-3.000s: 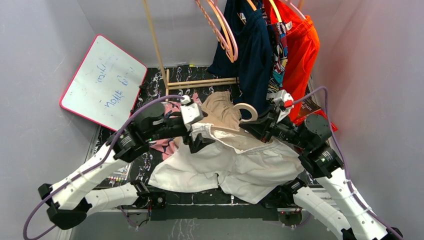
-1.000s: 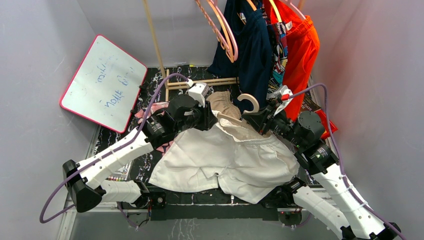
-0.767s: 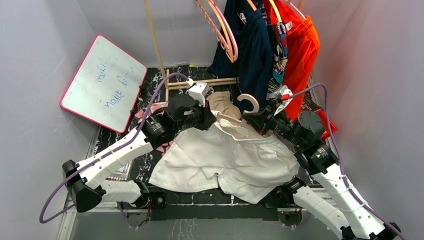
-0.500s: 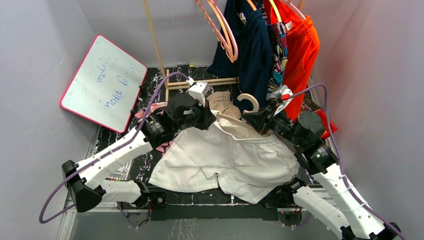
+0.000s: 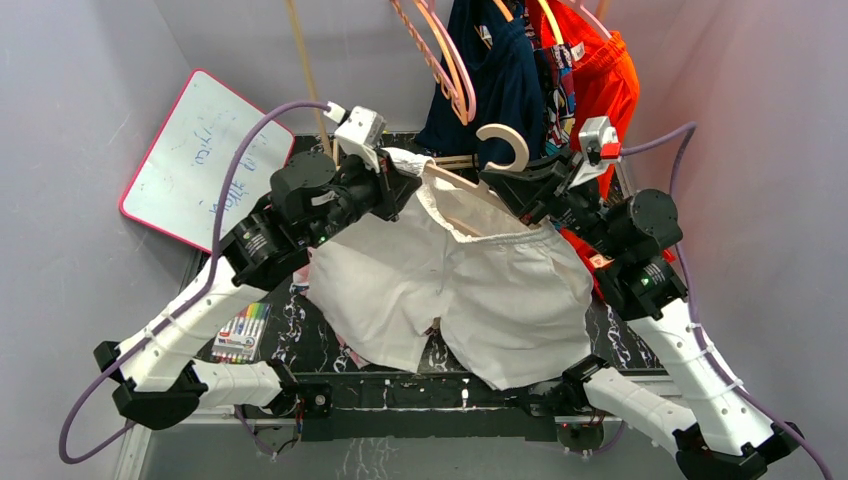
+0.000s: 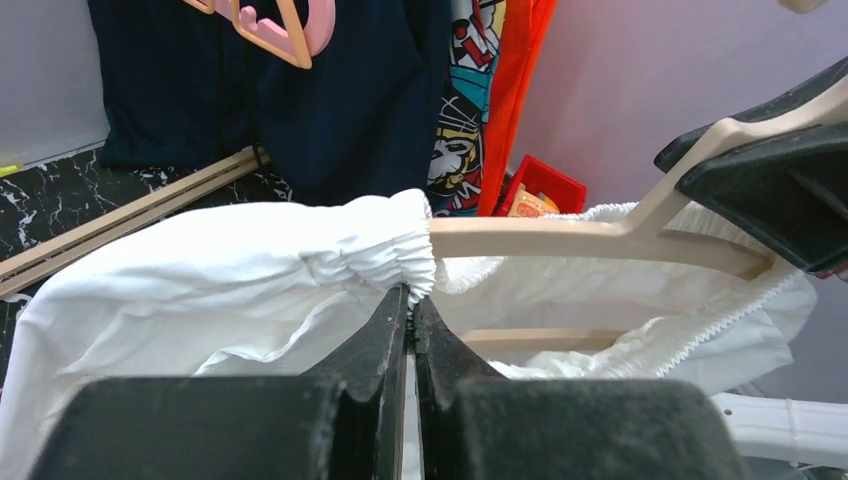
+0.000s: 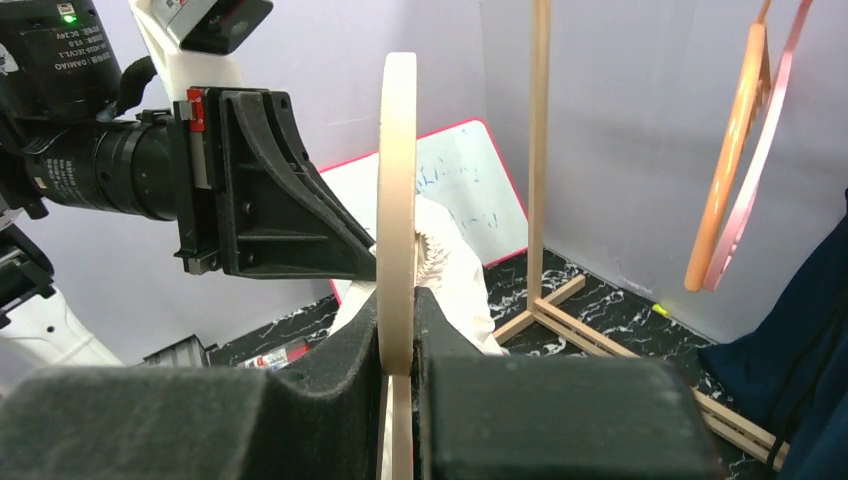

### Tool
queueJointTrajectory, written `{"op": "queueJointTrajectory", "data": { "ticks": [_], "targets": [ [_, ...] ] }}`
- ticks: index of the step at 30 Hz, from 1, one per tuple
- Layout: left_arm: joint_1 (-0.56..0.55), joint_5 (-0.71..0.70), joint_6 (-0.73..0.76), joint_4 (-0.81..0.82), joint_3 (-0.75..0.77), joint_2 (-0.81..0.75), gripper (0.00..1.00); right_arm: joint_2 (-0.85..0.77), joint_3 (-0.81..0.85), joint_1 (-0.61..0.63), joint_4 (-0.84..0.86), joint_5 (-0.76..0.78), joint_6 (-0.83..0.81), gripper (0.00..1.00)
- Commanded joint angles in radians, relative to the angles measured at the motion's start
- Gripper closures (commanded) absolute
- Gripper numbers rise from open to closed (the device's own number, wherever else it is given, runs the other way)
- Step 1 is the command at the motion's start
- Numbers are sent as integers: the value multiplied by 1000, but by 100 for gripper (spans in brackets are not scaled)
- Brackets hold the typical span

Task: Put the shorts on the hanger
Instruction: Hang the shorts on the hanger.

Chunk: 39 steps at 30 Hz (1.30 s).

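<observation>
My left gripper is pinching the gathered waistband edge across the hanger arm. So it should lower the shorts, open, turn and grip the waistband's end (image 5: 405,159) along the hanger.
The white shorts (image 5: 450,290) hang in the air, legs down, lifted off the table. The pale wooden hanger (image 5: 505,140) sits inside the waistband, with its hook sticking up above the fabric. My left gripper (image 5: 405,175) is shut on the gathered waistband's left end (image 6: 370,240), which wraps the tip of the hanger arm (image 6: 560,240); its fingertips (image 6: 411,300) pinch the elastic edge. My right gripper (image 7: 398,300) is shut on the hanger (image 7: 398,150) just below the hook, with the shorts (image 7: 450,270) behind it.
A pink-framed whiteboard (image 5: 205,160) leans at the left wall. Pink hangers (image 5: 440,50), a navy garment (image 5: 500,90) and an orange garment (image 5: 600,100) hang on the wooden rack (image 5: 310,90) right behind my grippers. A marker pack (image 5: 238,332) lies at front left.
The left gripper closed on the waistband. Both arms then rose and moved back, lifting hanger and shorts off the table, so the shorts now hang free.
</observation>
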Motion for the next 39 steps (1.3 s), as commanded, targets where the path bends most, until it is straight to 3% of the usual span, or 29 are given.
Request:
{"op": "queueJointTrajectory", "data": {
  "ticks": [1, 5, 10, 18, 28, 34, 39],
  "targets": [
    [-2, -4, 8, -15, -60, -66, 100, -35, -27, 2, 127, -16, 36, 100],
    [-2, -39, -2, -3, -125, -112, 100, -78, -121, 3, 106, -6, 51, 100],
    [-1, -61, 26, -3, -77, -106, 100, -97, -106, 3, 67, -8, 41, 100],
    [-3, 40, 3, 22, 16, -21, 100, -51, -59, 2, 59, -44, 58, 100],
    [-2, -96, 75, 32, 126, -26, 100, -1, 28, 3, -150, -145, -59, 100],
    [-1, 17, 47, 40, 121, -3, 100, 6, 14, 2, -95, -173, -27, 100],
    [-3, 97, -9, 21, 58, -7, 100, -54, -45, 2, 54, -41, 9, 100]
  ]
}}
